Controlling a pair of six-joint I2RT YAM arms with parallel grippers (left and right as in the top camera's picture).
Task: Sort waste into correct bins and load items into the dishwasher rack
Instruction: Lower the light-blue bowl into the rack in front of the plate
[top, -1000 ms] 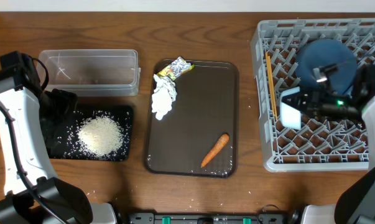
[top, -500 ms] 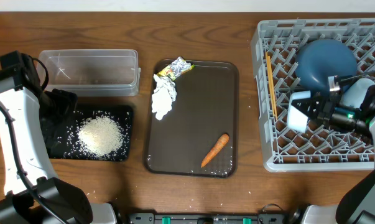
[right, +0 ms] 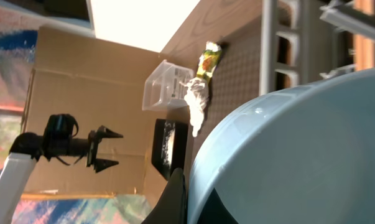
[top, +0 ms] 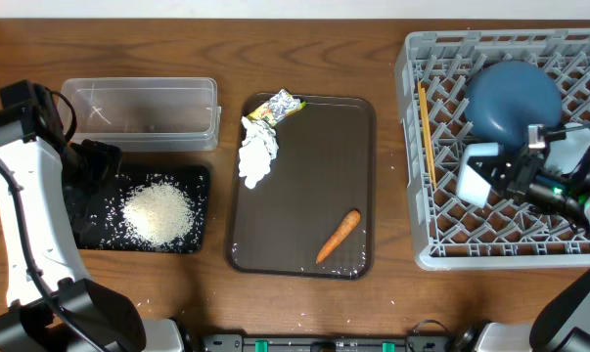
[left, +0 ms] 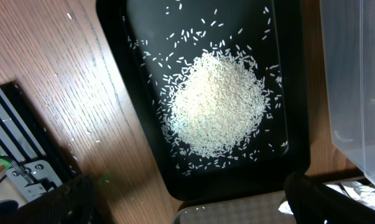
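Next, I release the light blue bowl with my right gripper on the rack's wires [top: 487, 190] just before the dark blue plate, at its front.
My right gripper [top: 497, 177] is shut on the rim of a light blue bowl [top: 476, 175], held low over the grey dishwasher rack [top: 490, 256]. In the right wrist view the bowl [right: 299, 143] fills the lower right of the frame, one finger outside the rim and one inside [right: 196, 202]. A dark blue plate [top: 515, 98] and wooden chopsticks [top: 424, 127] lie in the rack. My left gripper [top: 97, 162] hangs open above the black tray [top: 202, 176], which holds a pile of rice [left: 218, 102]. Carrot [top: 339, 235], tissue [top: 257, 154] and wrapper [top: 278, 108] lie on the brown tray [top: 309, 181].
The clear tub [top: 143, 112] stands behind the black tray and holds nothing I can see. Stray rice grains lie on the wood near the table's front left. A pale rounded shape [top: 574, 147] shows behind my right arm; what it is I cannot tell.
My right gripper has shifted right and slightly toward the front over the rack with the bowl, turning at the wrist. The left arm has not moved.
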